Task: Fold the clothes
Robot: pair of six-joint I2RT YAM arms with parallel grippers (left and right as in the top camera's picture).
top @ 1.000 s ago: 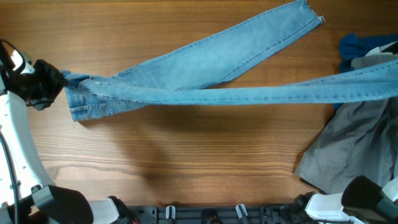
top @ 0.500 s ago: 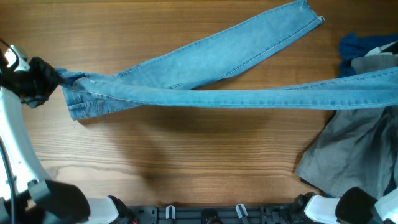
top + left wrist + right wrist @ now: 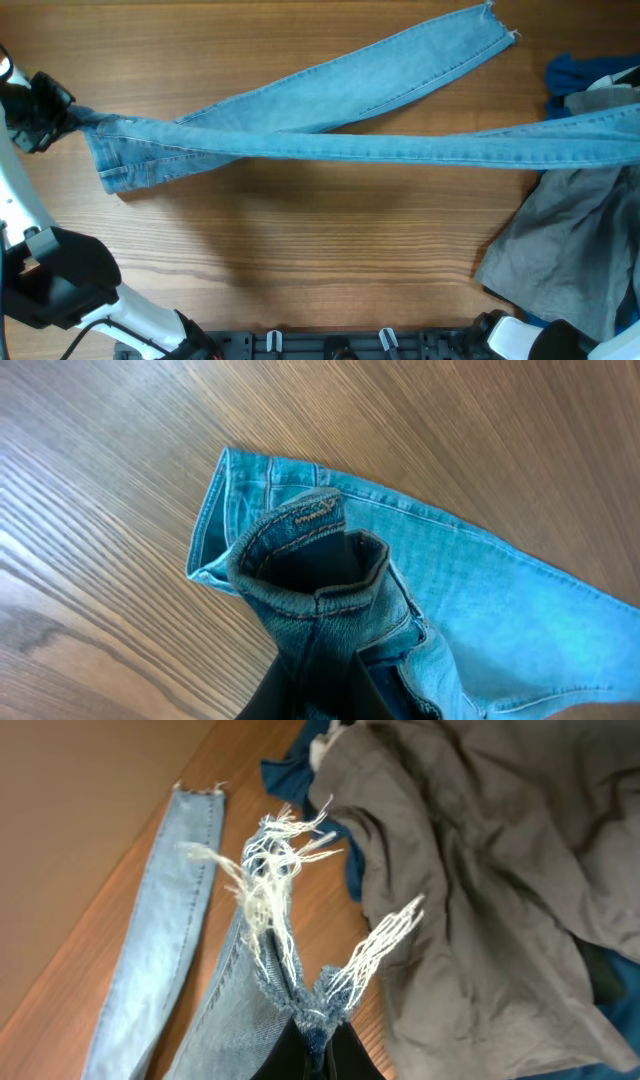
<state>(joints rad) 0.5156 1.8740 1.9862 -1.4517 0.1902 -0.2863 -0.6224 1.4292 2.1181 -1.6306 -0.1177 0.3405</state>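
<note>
My right gripper is going to release the hem of the taut leg, now held up above the table near the grey clothes, on the other jeans leg (image 3: 493,46) (image 3: 208,808), close beside that other leg's frayed hem.
Long light blue jeans (image 3: 330,100) lie stretched across the wooden table. My left gripper (image 3: 58,112) at the far left is shut on their waistband, which bunches between its fingers in the left wrist view (image 3: 318,695). One leg runs to the back right and ends in a frayed hem (image 3: 497,22). The other leg (image 3: 560,148) is pulled taut past the right edge. My right gripper (image 3: 318,1055) is shut on that leg's frayed hem (image 3: 270,920); it is outside the overhead view. A grey garment (image 3: 570,240) and a dark blue garment (image 3: 575,75) lie at the right.
The grey garment (image 3: 480,870) and the blue one (image 3: 300,780) lie heaped under and beside the taut leg at the table's right side. The arm bases stand along the front edge (image 3: 330,345). Bare wood (image 3: 300,240) shows in front of the jeans.
My left gripper has moved left and slightly back, dragging the waistband with it. The near leg has been drawn straighter and tauter towards the right edge.
</note>
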